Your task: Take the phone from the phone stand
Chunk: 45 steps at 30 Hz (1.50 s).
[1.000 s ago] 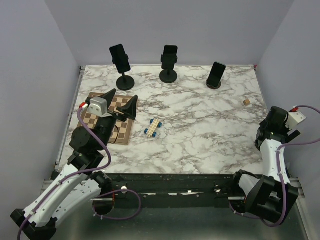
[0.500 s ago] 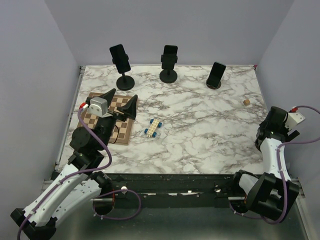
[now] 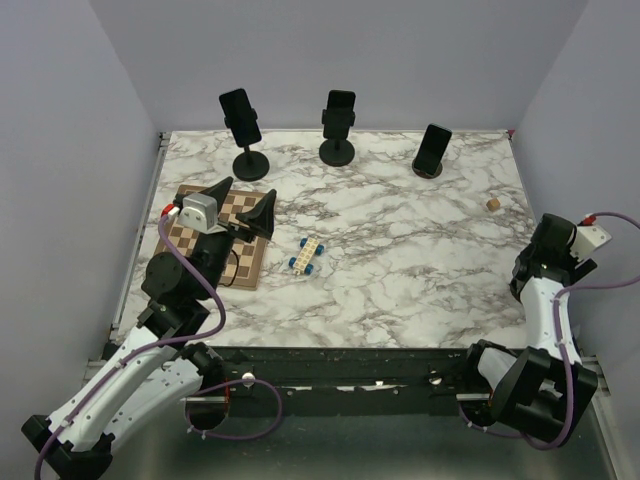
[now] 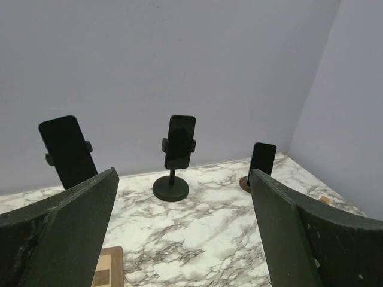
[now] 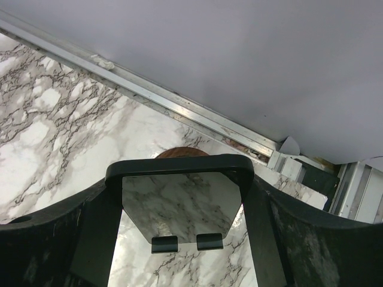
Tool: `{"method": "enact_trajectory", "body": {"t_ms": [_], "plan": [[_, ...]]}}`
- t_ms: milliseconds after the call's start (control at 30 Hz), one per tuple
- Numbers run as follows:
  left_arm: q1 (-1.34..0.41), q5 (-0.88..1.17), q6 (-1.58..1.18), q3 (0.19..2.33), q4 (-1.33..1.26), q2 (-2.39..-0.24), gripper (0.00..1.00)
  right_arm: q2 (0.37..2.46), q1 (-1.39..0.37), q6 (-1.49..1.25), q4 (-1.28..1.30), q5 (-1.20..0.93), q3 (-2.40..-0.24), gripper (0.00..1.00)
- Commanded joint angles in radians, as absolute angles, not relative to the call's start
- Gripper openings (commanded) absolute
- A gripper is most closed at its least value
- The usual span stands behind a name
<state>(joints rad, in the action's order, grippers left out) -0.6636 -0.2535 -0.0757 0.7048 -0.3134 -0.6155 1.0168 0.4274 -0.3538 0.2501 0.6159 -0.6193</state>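
Observation:
The phone in my right gripper will be let go on the bare marble [image 3: 361, 206] in front of the middle stand.
Three black phones stand on stands at the back of the marble table: the left phone [image 3: 240, 117] on a round-base stand [image 3: 250, 163], the middle phone [image 3: 339, 112] on its stand [image 3: 337, 152], and the right phone [image 3: 433, 148] leaning on a low stand [image 3: 427, 170]. All three show in the left wrist view: left [image 4: 67, 150], middle [image 4: 180, 142], right [image 4: 262, 162]. My left gripper [image 3: 245, 192] hovers open and empty over the table's left side, well short of them [image 4: 182, 239]. My right gripper [image 3: 548, 240] is folded at the right edge, fingers wide apart [image 5: 179, 203]. A black-framed glossy plate [image 5: 179, 170] spans its fingertips; I cannot tell what it is.
A wooden chessboard [image 3: 215, 240] lies under my left gripper. A small blue and yellow toy [image 3: 308, 256] lies mid-table. A small brown cork-like piece [image 3: 492, 203] sits near the right side. Walls close in the table on three sides; a metal rail [image 5: 179, 110] runs along the edge.

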Motion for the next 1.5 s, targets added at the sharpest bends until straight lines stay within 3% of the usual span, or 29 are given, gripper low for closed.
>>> {"method": "enact_trajectory", "body": {"t_ms": [0,133,200,267,533,967,1133,1333,1467], "plan": [[-0.670,-0.268,-0.067,0.695,-0.333,-0.618,0.99,0.989,0.433,-0.360,0.230,0.630,-0.599,0.53],[-0.670,-0.264,-0.068,0.697,-0.333,-0.617,0.99,0.965,0.433,-0.361,0.232,0.651,-0.597,0.46],[-0.670,-0.260,-0.071,0.699,-0.330,-0.615,0.99,0.958,0.433,-0.362,0.239,0.656,-0.603,0.38],[-0.671,-0.259,-0.074,0.698,-0.330,-0.616,0.99,0.953,0.433,-0.372,0.255,0.673,-0.612,0.22],[-0.670,-0.252,-0.077,0.698,-0.328,-0.618,0.99,0.943,0.431,-0.402,0.310,0.703,-0.656,0.01],[-0.670,-0.244,-0.076,0.700,-0.324,-0.624,0.99,1.032,0.411,-0.610,0.545,0.759,-0.932,0.01],[-0.671,-0.242,-0.073,0.703,-0.322,-0.636,0.99,1.077,0.400,-0.747,0.666,0.479,-1.051,0.01],[-0.670,-0.242,-0.067,0.702,-0.322,-0.675,0.99,1.065,0.357,-0.973,0.595,0.145,-0.991,0.01],[-0.670,-0.240,-0.060,0.703,-0.319,-0.690,0.99,1.183,0.140,-1.123,0.547,0.151,-0.987,0.01]]}}
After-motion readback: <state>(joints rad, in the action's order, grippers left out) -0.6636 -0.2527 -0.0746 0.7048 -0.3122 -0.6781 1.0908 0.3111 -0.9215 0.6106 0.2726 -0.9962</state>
